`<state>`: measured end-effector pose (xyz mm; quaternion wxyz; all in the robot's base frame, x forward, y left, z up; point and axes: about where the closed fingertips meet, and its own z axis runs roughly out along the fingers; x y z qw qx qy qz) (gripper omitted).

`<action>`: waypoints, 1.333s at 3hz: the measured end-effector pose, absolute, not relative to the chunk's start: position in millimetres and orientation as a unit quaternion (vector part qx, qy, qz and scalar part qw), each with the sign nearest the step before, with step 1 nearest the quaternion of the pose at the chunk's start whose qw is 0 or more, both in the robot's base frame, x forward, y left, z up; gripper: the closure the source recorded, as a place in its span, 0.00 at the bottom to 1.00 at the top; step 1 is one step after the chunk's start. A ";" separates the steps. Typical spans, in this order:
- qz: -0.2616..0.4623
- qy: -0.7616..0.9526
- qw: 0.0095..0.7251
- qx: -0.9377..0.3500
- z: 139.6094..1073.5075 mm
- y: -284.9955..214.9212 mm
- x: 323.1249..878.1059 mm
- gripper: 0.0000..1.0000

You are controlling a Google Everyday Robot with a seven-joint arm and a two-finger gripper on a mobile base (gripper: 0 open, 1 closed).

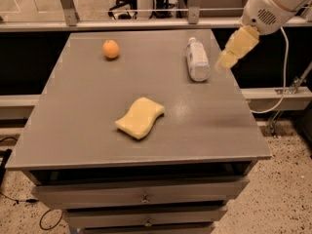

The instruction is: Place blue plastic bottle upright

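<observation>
The blue plastic bottle has a white cap, and next my gripper needs to go beside that cap to the neck end [193,48] and close there.
The plastic bottle [197,59] lies on its side at the back right of the grey table [97,116], its white cap pointing to the far edge. It is clear with a pale label. My gripper [227,59] hangs from the white arm at the upper right. It is above the table's right edge, just right of the bottle and apart from it, holding nothing.
An orange fruit [111,48] sits at the back left of the table. A yellow sponge [140,117] lies near the middle. Drawers [144,198] are under the tabletop. A metal rail [146,24] runs behind the table. A cable [280,82] hangs at the right.
</observation>
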<state>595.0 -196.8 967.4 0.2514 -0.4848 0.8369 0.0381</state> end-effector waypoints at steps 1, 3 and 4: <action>0.058 0.857 0.263 -0.439 957.7 -183.7 637.8 0.00; 0.053 0.925 0.260 -0.273 931.8 -181.7 711.0 0.00; 0.064 0.940 0.252 -0.223 920.7 -179.6 730.5 0.00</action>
